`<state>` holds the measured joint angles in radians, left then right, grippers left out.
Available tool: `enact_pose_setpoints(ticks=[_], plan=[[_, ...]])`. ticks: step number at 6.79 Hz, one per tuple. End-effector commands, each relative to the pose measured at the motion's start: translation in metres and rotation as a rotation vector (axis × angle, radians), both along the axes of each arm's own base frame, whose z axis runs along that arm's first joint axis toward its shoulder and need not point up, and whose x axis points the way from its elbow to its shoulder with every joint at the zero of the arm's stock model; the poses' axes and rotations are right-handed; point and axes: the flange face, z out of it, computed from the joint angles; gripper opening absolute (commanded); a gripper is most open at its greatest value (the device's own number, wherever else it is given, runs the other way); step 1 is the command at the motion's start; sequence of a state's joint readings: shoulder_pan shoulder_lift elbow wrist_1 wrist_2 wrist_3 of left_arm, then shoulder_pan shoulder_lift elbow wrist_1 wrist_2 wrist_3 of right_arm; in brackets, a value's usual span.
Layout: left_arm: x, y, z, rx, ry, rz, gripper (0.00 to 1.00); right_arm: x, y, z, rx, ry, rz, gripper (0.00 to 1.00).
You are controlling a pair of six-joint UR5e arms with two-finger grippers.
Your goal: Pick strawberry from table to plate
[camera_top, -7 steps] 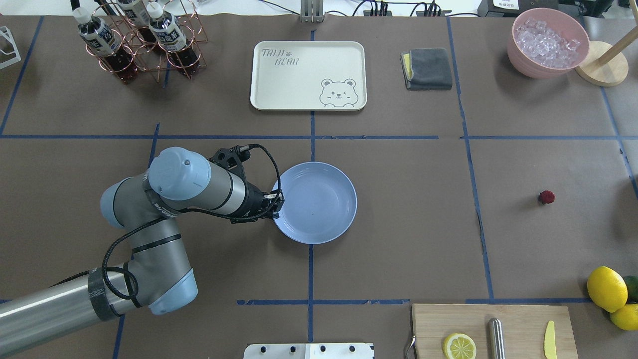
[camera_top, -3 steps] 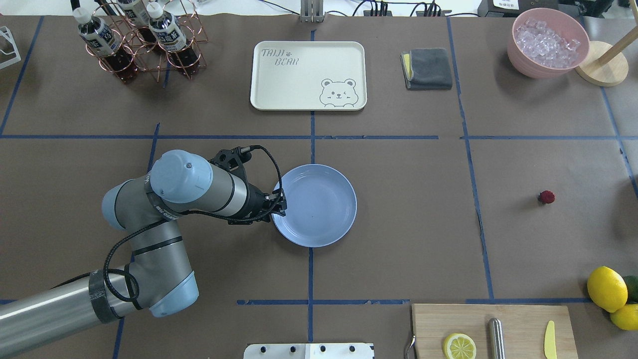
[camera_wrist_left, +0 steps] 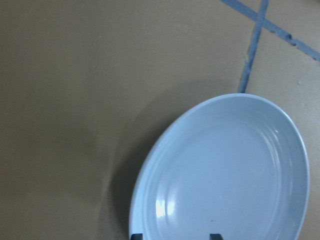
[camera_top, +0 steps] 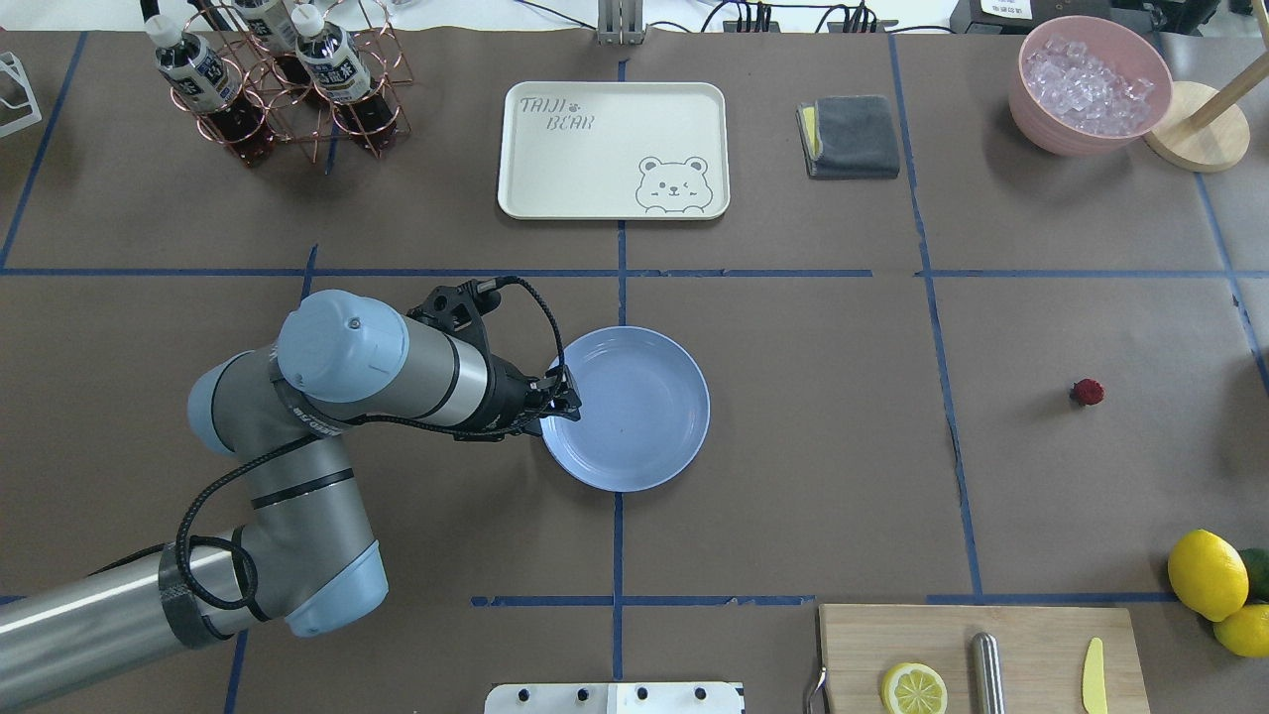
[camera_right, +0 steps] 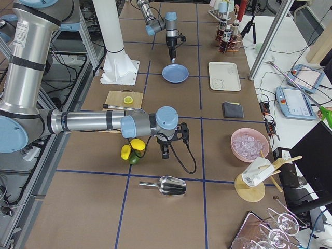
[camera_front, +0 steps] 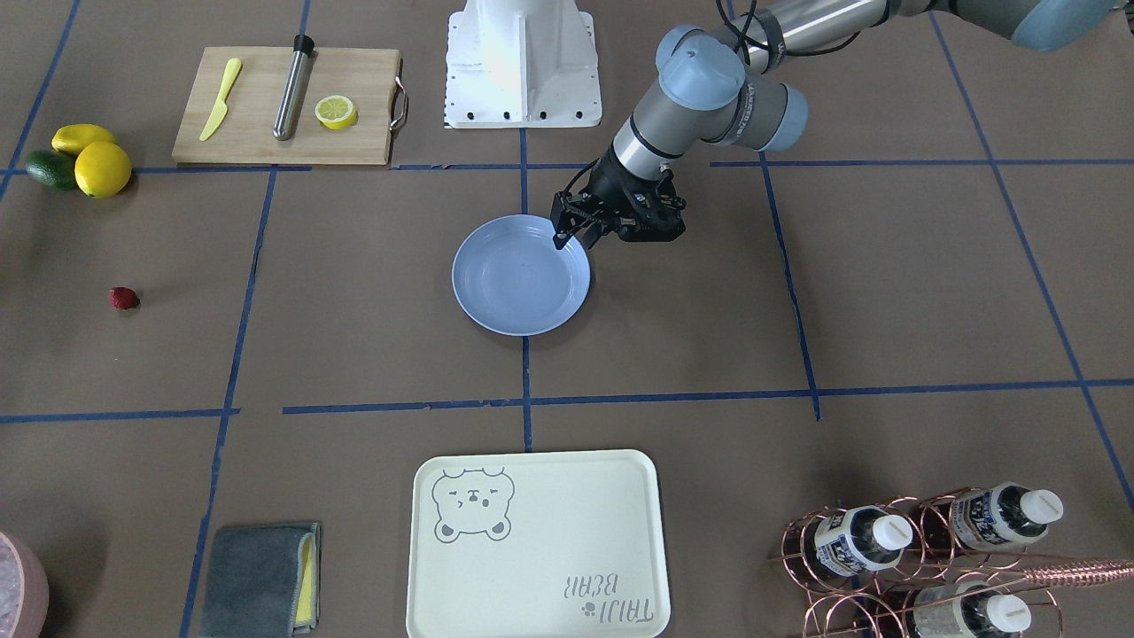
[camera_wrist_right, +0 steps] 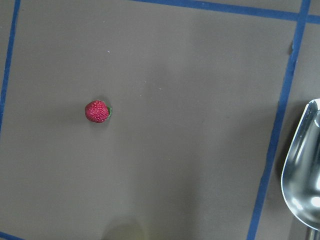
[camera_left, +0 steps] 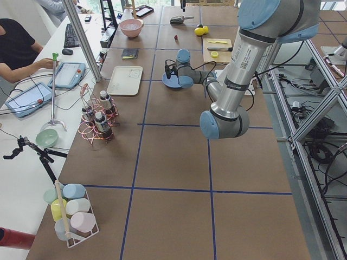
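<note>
The middle of the dark-red strawberry (camera_front: 124, 299) (camera_wrist_right: 97, 111) that lies alone on the table will be gripped by my right gripper.
The strawberry (camera_top: 1087, 392) is a tiny dark-red berry lying alone on the table (camera_top: 843, 446) at the right; it also shows in the front view (camera_front: 123, 298) and the right wrist view (camera_wrist_right: 97, 111). The light-blue plate (camera_top: 684, 407) sits empty at the table's middle. My left gripper (camera_top: 568, 398) hovers over the plate's left rim, open, with nothing between its fingers; the left wrist view shows the two tips apart above the plate (camera_wrist_left: 225, 170). My right gripper (camera_right: 165, 151) shows in the exterior right view, pointing down, and at the top edge of the exterior left view.
A cutting board (camera_top: 1031, 635) with a lemon half, yellow knife and steel rod lies at the near right, lemons (camera_top: 1208, 573) beside it. At the back stand a cream bear tray (camera_top: 613, 149), bottle rack (camera_top: 278, 79), grey cloth (camera_top: 851, 136) and ice bowl (camera_top: 1091, 84). A metal scoop (camera_wrist_right: 305, 170) lies near the strawberry.
The left gripper has shifted a little to the right, further over the plate's left rim, and the arm's elbow swung left. The plate slid slightly toward the near side. The strawberry stayed put.
</note>
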<state>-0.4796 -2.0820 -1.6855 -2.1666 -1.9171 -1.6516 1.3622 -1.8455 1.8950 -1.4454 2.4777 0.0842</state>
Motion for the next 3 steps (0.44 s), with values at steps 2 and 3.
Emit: enact_pose_setpoints(ticks=[2, 3], plan=[[-0.007, 0.002, -0.007, 0.007, 0.016, -0.004, 0.61, -0.110, -0.007, -0.024, 0.001, 0.078, 0.095, 0.99], [-0.007, 0.002, -0.007, 0.007, 0.016, -0.004, 0.61, -0.143, -0.026, -0.024, -0.052, 0.061, 0.132, 1.00]])
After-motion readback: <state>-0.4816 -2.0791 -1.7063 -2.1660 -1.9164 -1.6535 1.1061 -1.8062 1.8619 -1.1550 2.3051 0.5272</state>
